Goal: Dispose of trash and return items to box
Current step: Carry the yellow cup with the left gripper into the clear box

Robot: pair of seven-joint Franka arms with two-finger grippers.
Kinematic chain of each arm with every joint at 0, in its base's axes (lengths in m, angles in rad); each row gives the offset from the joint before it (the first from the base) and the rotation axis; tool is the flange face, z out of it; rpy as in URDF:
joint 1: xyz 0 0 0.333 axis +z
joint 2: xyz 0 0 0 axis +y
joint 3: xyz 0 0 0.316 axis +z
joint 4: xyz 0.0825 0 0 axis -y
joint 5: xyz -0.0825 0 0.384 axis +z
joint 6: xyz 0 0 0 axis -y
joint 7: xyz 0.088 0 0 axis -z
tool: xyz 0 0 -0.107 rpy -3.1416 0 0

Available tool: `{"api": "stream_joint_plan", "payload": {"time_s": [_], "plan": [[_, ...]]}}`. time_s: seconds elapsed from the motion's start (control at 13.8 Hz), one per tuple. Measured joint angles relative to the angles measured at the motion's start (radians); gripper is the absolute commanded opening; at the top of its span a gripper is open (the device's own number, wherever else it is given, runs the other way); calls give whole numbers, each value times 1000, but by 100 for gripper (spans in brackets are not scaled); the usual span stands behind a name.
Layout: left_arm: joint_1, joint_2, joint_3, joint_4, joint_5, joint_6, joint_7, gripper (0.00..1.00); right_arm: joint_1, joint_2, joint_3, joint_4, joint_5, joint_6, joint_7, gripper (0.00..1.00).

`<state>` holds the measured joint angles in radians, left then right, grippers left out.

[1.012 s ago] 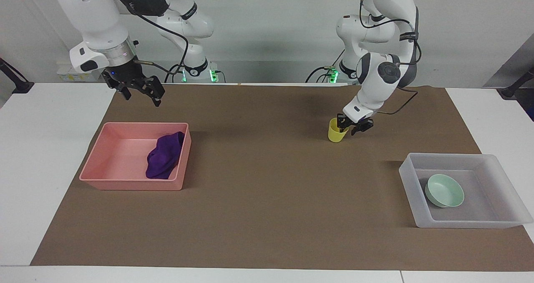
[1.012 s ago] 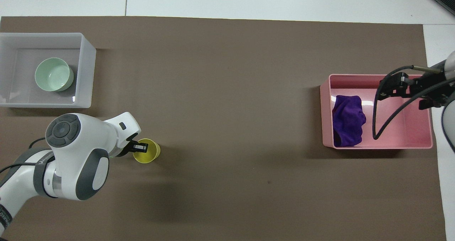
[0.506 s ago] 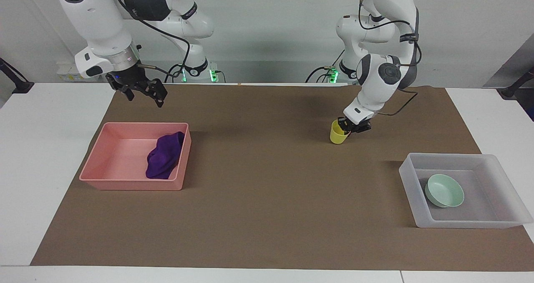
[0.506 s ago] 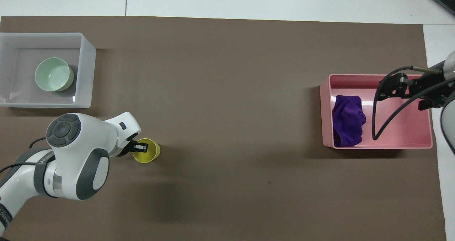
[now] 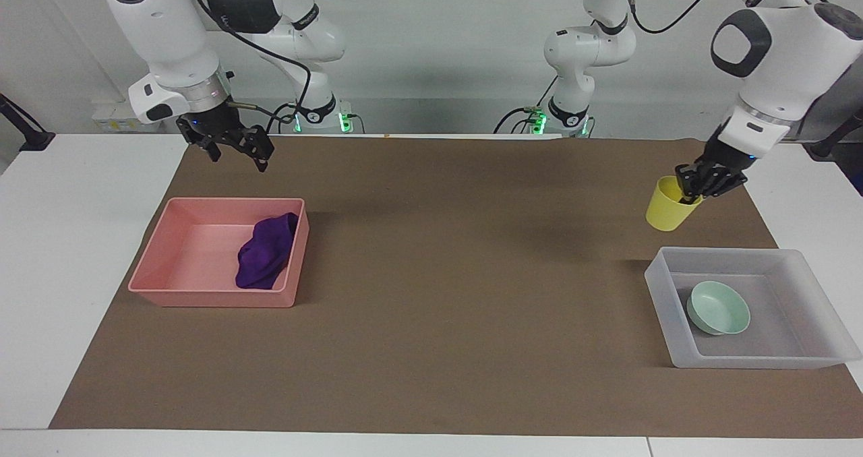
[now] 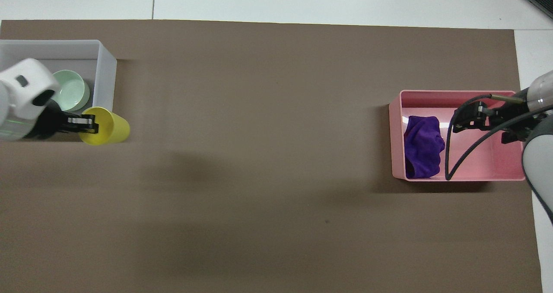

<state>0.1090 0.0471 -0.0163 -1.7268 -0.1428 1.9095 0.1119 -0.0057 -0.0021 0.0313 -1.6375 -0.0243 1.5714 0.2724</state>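
Note:
Next, my left gripper releases the yellow cup inside the mint-green bowl (image 6: 64,87) in the translucent box.
My left gripper (image 5: 694,189) is shut on the rim of the yellow cup (image 5: 664,207) and holds it tilted in the air, over the mat at the edge of the translucent box (image 5: 664,288) that is nearer the robots. In the overhead view the cup (image 6: 108,126) and the left gripper (image 6: 88,125) overlap the corner of the box (image 6: 106,85). The mint-green bowl (image 5: 718,307) sits in the box. The purple cloth wad (image 5: 264,251) lies in the pink tray (image 5: 195,234). My right gripper (image 5: 236,152) is open, empty and raised over the tray.
A brown mat (image 5: 431,309) covers most of the white table. The pink tray (image 6: 488,163) stands at the right arm's end and the box at the left arm's end. The right arm's black cable (image 6: 458,150) hangs over the tray.
My left gripper closed on the yellow cup, lifted it off the mat and carried it toward the box. The right gripper sank slightly and drew back a little.

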Motion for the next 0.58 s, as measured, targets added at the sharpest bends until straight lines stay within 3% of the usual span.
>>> {"api": "stream_joint_plan", "payload": {"time_s": [0.29, 0.58], "plan": [[93, 212, 0, 141, 0, 127, 44, 0, 0, 0, 0, -1, 0, 0, 0, 100], [127, 378, 0, 162, 10, 274, 63, 0, 0, 0, 0, -1, 0, 1, 0, 100]]}}
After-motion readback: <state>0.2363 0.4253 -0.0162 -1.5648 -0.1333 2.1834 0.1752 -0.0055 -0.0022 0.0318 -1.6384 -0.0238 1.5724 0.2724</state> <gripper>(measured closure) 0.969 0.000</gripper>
